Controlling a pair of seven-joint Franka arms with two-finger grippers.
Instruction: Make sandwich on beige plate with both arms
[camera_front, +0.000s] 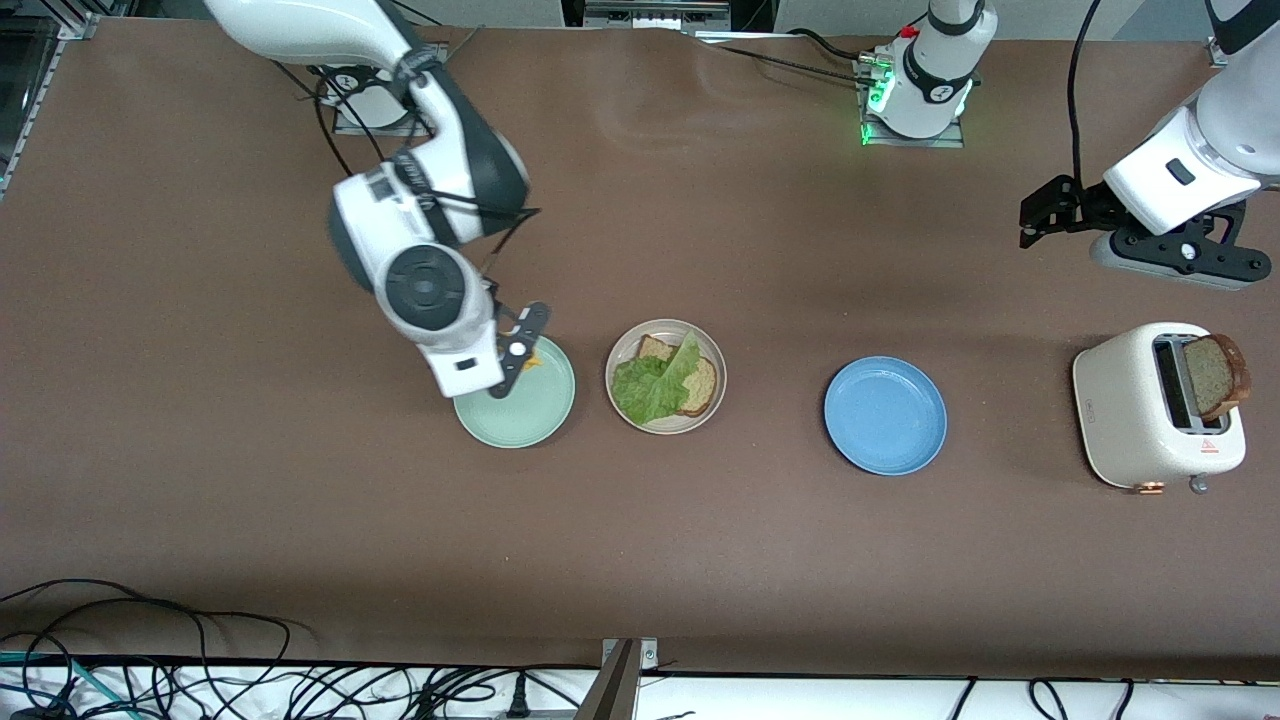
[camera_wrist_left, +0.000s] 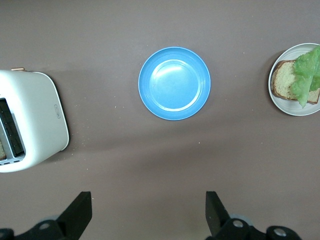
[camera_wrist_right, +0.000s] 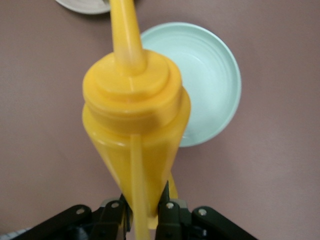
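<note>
I should set the yellow squeeze bottle down with my right gripper beside the mint-green plate, opposite the beige plate (camera_front: 416, 385) (camera_wrist_right: 240, 166).
The beige plate (camera_front: 668, 427) sits mid-table with one slice of brown bread (camera_front: 702, 386) on it and a green lettuce leaf (camera_front: 652, 385) lying over the slice. The left wrist view shows the same plate (camera_wrist_left: 292, 111), bread (camera_wrist_left: 281, 81) and lettuce (camera_wrist_left: 308, 74). A second slice (camera_front: 1216, 374) stands in the toaster's slot. My right gripper (camera_front: 510, 375) hangs over the mint-green plate (camera_front: 530, 418), shut on a yellow squeeze bottle (camera_wrist_right: 135, 115) whose nozzle points away from the right gripper (camera_wrist_right: 142, 197). My left gripper (camera_front: 1024, 226) waits open and empty above the table near the toaster, and its own view shows the left gripper (camera_wrist_left: 148, 200) over bare table.
A blue plate (camera_front: 885, 415) lies empty between the beige plate and the cream toaster (camera_front: 1130, 400), which stands at the left arm's end of the table. Cables run along the table edge nearest the front camera.
</note>
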